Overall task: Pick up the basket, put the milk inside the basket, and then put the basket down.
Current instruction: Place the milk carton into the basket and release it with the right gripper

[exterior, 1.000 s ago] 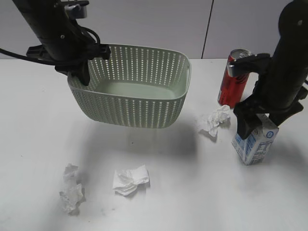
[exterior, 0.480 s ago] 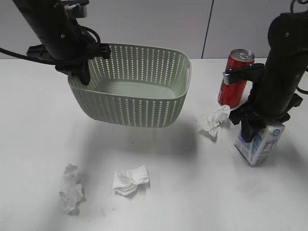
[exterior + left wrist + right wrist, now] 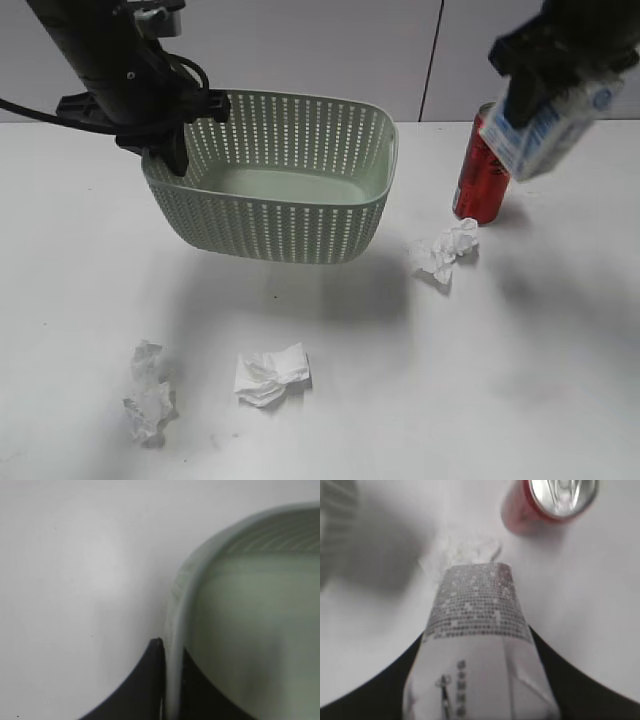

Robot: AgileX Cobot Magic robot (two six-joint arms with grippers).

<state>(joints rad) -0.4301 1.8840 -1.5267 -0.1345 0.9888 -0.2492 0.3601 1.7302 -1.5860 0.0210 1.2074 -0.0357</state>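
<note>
The robot's right gripper needs to set the milk carton, now tilted high beside the red can, down inside the pale green basket point(image 3: 331, 182), toward the basket's end nearest the red can.
The pale green basket point(image 3: 275, 190) hangs tilted above the table at the back left. My left gripper point(image 3: 168, 150) is shut on its left rim; the left wrist view shows the rim point(image 3: 175, 630) pinched between the black jaws point(image 3: 172, 680). My right gripper point(image 3: 530, 85) is shut on the white and blue milk carton point(image 3: 545, 125) and holds it tilted, high above the table at the right, beside the red can. In the right wrist view the carton point(image 3: 477, 645) fills the space between the jaws point(image 3: 477, 680).
A tall red drink can point(image 3: 482, 175) stands at the back right, also in the right wrist view point(image 3: 555, 500). A crumpled tissue point(image 3: 445, 248) lies beside it. Two more tissues point(image 3: 270, 373) point(image 3: 148, 392) lie at the front left.
My right gripper has lifted the milk carton from the table to high beside the can. The left gripper and basket have stayed put.
</note>
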